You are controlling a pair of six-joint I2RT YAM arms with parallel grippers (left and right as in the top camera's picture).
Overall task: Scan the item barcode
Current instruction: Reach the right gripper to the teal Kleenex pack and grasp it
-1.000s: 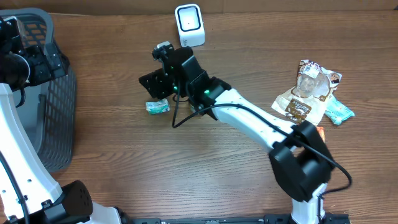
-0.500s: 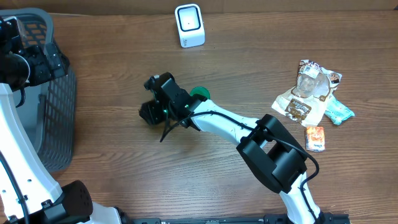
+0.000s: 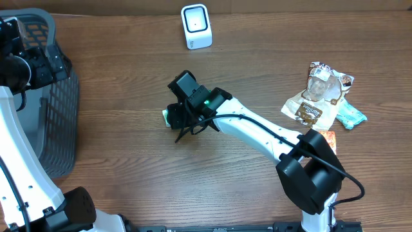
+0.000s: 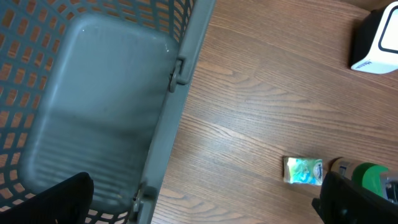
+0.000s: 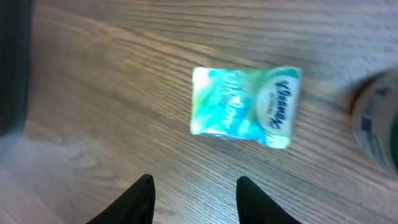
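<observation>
My right gripper will turn, since the tissue pack's long side lies across its fingers, and take the tissue pack at its end (image 5: 204,102) away from the logo.
The item is a small green and white tissue pack (image 5: 245,106) lying flat on the wooden table; no barcode shows on its upper face. It also appears in the left wrist view as the pack (image 4: 303,170), and in the overhead view only the pack's edge (image 3: 166,116) peeks out from under the right arm. My right gripper (image 5: 194,180) hovers just short of the pack, jaws apart with only bare wood between them. The white scanner (image 3: 196,26) stands at the table's far edge. My left gripper (image 4: 205,186) hangs wide open over the basket rim, holding nothing.
A grey mesh basket (image 3: 45,116) fills the left side, and its wall (image 4: 177,112) runs under the left wrist. At the right lie a brown and white snack bag (image 3: 318,96), a teal packet (image 3: 353,116) and a small orange packet (image 3: 328,136).
The right arm has swung from near the scanner down over the tissue pack, and its jaws have narrowed. The pack has stayed on the table. The left arm is still.
</observation>
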